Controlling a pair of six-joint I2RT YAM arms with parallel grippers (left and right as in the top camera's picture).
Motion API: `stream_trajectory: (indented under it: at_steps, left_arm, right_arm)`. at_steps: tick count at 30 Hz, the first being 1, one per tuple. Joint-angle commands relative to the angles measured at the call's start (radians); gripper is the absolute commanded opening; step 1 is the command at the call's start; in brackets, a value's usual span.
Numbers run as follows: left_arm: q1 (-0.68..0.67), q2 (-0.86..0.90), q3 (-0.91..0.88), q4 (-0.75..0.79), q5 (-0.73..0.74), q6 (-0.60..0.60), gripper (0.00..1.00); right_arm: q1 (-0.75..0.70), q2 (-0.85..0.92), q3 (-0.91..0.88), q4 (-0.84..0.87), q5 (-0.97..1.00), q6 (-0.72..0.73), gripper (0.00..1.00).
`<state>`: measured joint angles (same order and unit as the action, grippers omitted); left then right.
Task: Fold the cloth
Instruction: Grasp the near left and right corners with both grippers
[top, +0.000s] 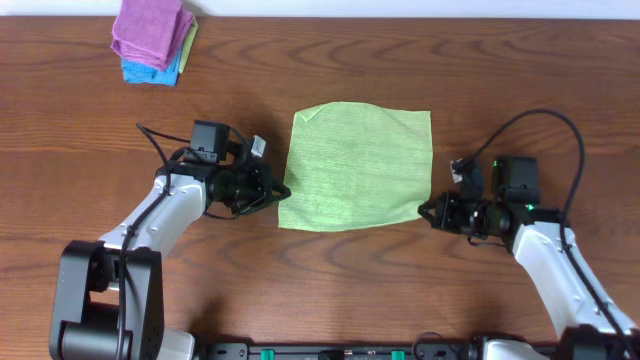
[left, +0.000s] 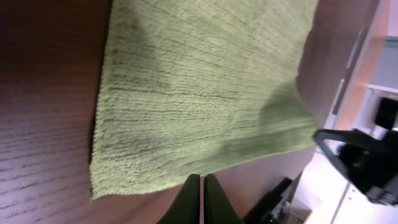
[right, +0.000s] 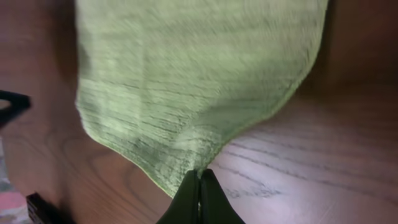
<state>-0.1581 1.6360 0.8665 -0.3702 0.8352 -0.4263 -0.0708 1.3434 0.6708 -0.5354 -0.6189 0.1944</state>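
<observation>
The cloth's loose near corner is lying flat under my empty left gripper, so my right gripper needs to wait while my left gripper opens and pinches that corner (left: 95, 195).
The light lime-green cloth (top: 357, 165) lies spread in a single layer at the table's middle. My right gripper (top: 422, 211) is shut on its near-right corner, and in the right wrist view the cloth (right: 199, 74) puckers to a point between the closed fingers of the right gripper (right: 199, 173). My left gripper (top: 283, 190) is shut at the cloth's left edge. In the left wrist view the left gripper's tips (left: 202, 178) just meet the edge of the cloth (left: 186, 93). That edge lies flat and undrawn, and no fabric shows between the fingers.
A stack of folded cloths (top: 152, 35), purple over yellow-green and bright blue, sits at the far left corner of the wooden table (top: 520, 80). A black cable (top: 560, 125) loops over the right arm.
</observation>
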Motion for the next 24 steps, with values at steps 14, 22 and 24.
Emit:
stream_trajectory:
  at_steps: [14, 22, 24]
  left_arm:
    - [0.001, 0.024, 0.002, -0.112, -0.215, 0.151, 0.68]
    - [0.001, 0.058, -0.021, -0.013, -0.141, 0.192, 0.71]
    - [0.002, 0.062, -0.021, -0.01, -0.106, 0.23, 0.74]
  right_arm:
    - [-0.006, -0.008, 0.016, -0.019, -0.01, -0.001, 0.01]
    - [-0.006, -0.008, 0.016, -0.027, -0.009, -0.002, 0.01]
    - [-0.006, -0.008, 0.016, -0.03, -0.009, -0.002, 0.01]
